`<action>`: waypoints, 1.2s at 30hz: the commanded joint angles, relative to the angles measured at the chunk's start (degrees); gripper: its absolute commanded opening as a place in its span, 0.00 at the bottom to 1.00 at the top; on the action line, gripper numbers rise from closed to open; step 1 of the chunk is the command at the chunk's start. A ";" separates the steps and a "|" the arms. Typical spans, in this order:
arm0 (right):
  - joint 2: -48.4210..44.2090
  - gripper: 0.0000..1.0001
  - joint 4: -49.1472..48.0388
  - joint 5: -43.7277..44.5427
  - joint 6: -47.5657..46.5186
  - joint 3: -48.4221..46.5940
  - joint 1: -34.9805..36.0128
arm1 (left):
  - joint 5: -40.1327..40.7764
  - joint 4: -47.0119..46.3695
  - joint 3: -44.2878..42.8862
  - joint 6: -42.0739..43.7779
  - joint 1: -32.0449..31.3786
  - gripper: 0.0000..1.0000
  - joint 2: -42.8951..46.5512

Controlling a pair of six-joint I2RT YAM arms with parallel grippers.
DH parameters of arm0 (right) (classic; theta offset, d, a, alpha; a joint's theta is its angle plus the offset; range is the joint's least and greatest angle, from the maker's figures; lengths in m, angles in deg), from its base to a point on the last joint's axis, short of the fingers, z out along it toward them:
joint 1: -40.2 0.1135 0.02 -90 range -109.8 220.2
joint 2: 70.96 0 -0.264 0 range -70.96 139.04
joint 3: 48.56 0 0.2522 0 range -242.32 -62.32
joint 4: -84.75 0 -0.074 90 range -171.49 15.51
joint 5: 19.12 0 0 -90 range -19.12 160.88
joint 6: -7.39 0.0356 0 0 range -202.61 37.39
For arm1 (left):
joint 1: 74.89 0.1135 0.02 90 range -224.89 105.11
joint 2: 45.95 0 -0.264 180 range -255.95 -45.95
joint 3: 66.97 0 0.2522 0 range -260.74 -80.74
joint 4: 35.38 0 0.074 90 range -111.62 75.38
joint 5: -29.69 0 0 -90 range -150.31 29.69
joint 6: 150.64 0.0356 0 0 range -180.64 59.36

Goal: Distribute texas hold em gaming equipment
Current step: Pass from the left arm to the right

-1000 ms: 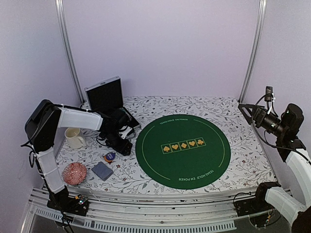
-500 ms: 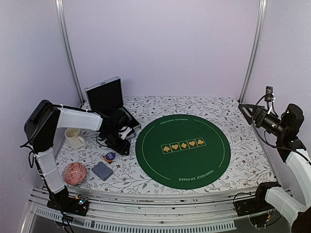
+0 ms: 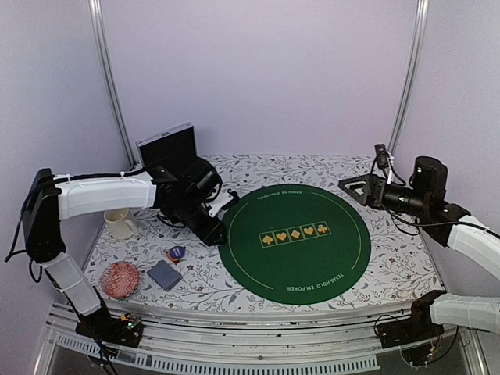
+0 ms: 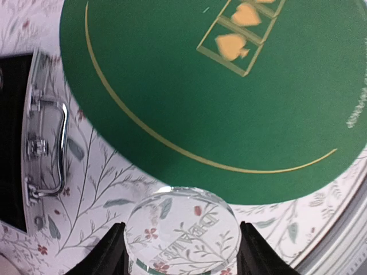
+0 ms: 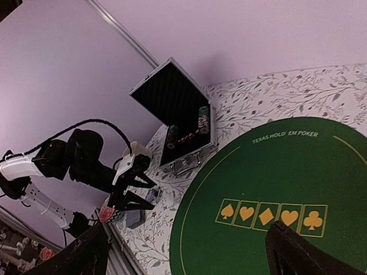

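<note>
The robot's right gripper will close on the free edge (image 3: 228, 217) (image 5: 155, 195) of the clear dealer button, because the left gripper is holding it out for a handover.
My left gripper (image 3: 217, 234) is shut on a clear round dealer button (image 4: 180, 229), held well above the floral cloth at the left rim of the green poker mat (image 3: 293, 242). The button sits flat between both fingers (image 4: 114, 252) in the left wrist view. An open silver case (image 3: 168, 152) at the back left holds striped poker chips (image 5: 202, 120). A blue-grey deck of cards (image 3: 164, 275) and small round buttons (image 3: 176, 253) lie at the front left. My right gripper (image 3: 351, 187) is open and empty, raised above the mat's right side.
A cream mug (image 3: 119, 223) stands at the left edge. A red patterned round object (image 3: 119, 279) lies at the front left corner. The case's metal handle (image 4: 49, 149) lies just left of the mat. Metal frame posts rise at the back corners.
My left arm has moved right from beside the case to the mat's left rim. My right arm has swung in from the right edge over the table.
</note>
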 commanded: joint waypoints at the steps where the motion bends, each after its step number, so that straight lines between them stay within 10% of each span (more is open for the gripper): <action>1: 10.51 0.95 5.02 8.09 -0.27 -8.99 14.44 | 1.77 -1.89 -3.99 4.61 -5.92 0.21 4.83; 13: 41.36 0.74 -4.31 -5.67 2.45 -26.76 31.19 | 6.16 -11.24 -2.13 9.57 -13.98 0.19 11.35; 28: 50.24 0.40 -13.08 -9.50 10.59 -29.07 31.82 | 7.59 -13.36 -2.21 11.62 -14.61 0.19 10.98; 36: 50.94 0.02 -12.79 -10.40 10.91 -29.31 31.78 | 7.46 -13.14 -2.41 11.76 -14.89 0.19 10.93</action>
